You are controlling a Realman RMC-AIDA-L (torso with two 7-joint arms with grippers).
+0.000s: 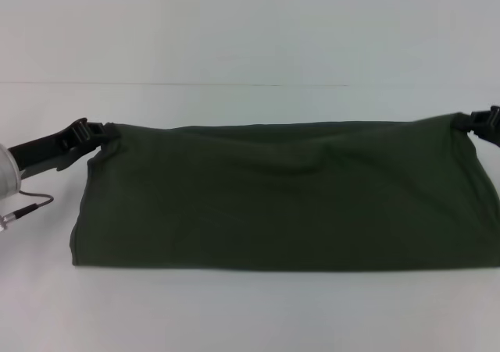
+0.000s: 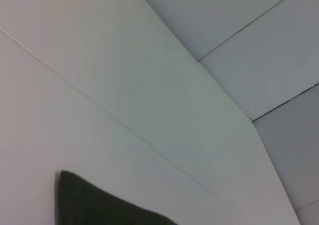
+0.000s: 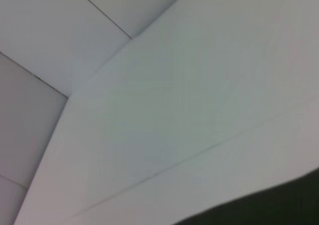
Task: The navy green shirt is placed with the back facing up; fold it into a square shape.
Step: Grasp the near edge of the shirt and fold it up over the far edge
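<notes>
The robot's left gripper should release the navy green shirt's corner on the white table [image 1: 119, 123] just short of the thin seam line.
The navy green shirt [image 1: 281, 196] lies across the white table as a wide dark olive band, plain side up, folded along its length. My left gripper [image 1: 100, 132] is shut on the shirt's far left corner. At the far right corner my right gripper [image 1: 478, 121] is shut on the cloth too. Both corners sit slightly raised between the fingers. A dark edge of the shirt [image 2: 94, 205] shows in the left wrist view, and another strip of the shirt [image 3: 269, 210] shows in the right wrist view.
The white table [image 1: 234, 313] runs out on all sides of the shirt. A thin seam line [image 1: 172, 84] crosses the table behind it. A grey cable [image 1: 31, 205] hangs from the left arm near the table's left edge.
</notes>
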